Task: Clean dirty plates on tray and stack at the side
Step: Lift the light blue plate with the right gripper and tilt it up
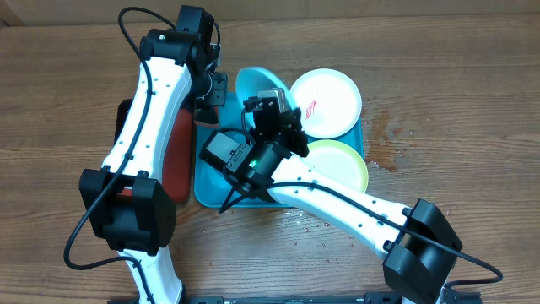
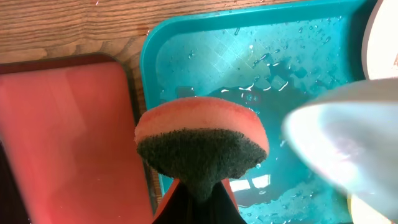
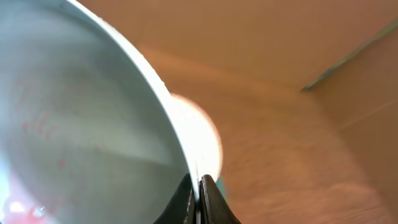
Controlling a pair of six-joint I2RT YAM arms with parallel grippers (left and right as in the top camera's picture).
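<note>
The robot's right gripper needs to release the pale blue plate on the wooden table (image 1: 411, 134) by the water drops, next to the turquoise tray.
My right gripper (image 1: 272, 108) is shut on the rim of the pale blue plate (image 1: 256, 84) and holds it tilted on edge above the turquoise tray (image 1: 211, 181). In the right wrist view the jaws (image 3: 199, 185) pinch that rim, and the plate (image 3: 74, 118) shows faint red smears. My left gripper (image 1: 213, 89) is shut on an orange sponge with a dark scrub pad (image 2: 202, 140), just left of the blue plate (image 2: 348, 134). The white plate (image 1: 326, 102), smeared red, and the yellow-green plate (image 1: 339, 165) lie on the tray's right half.
The tray floor (image 2: 249, 68) is wet with puddles. A red tray (image 1: 178, 152) lies against the turquoise tray's left side, under my left arm; it also shows in the left wrist view (image 2: 62, 137). Water drops (image 1: 390, 152) spot the wooden table right of the tray.
</note>
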